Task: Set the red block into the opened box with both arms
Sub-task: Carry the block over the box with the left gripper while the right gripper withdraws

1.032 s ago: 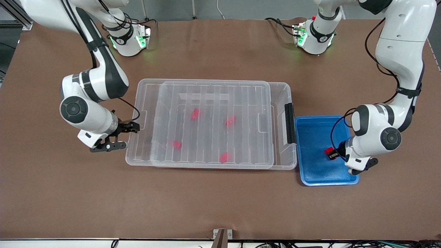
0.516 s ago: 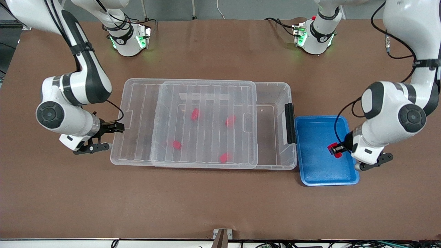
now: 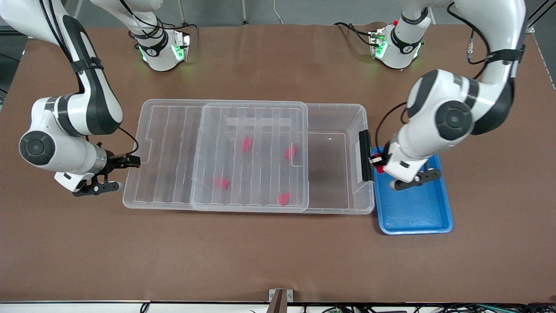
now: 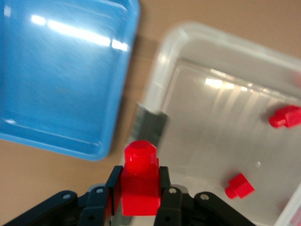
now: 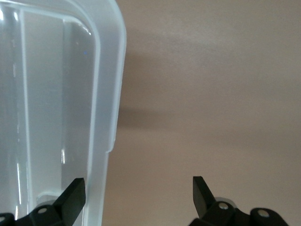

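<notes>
Next, I release the red block, now over the box's latch end, with my left gripper on the uncovered box's bottom close to the ribbed lid's edge (image 3: 321, 158) (image 4: 193, 161).
The clear box (image 3: 358, 130) lies mid-table. Its ribbed lid (image 3: 173, 152) is slid toward the right arm's end, so a strip of the box is uncovered by the black latch (image 3: 365, 156). Several red blocks (image 3: 290, 152) show through the lid. My left gripper (image 3: 376, 164) is shut on a red block (image 4: 139, 181) over the latch end of the box, at the edge of the blue tray. My right gripper (image 3: 124, 173) is open at the lid's outer rim (image 5: 106, 94), with one finger (image 5: 73, 195) over the lid and the other (image 5: 202, 190) over bare table.
A blue tray (image 3: 412, 213) sits against the box at the left arm's end, with nothing in it. In the left wrist view, two red blocks (image 4: 284, 116) lie on the box floor past the latch (image 4: 150, 125). Brown table surrounds everything.
The right gripper moved toward the right arm's end, and the lid slid with it, uncovering the latch end. The left gripper rose from the blue tray with the red block and moved to the box's latch edge.
</notes>
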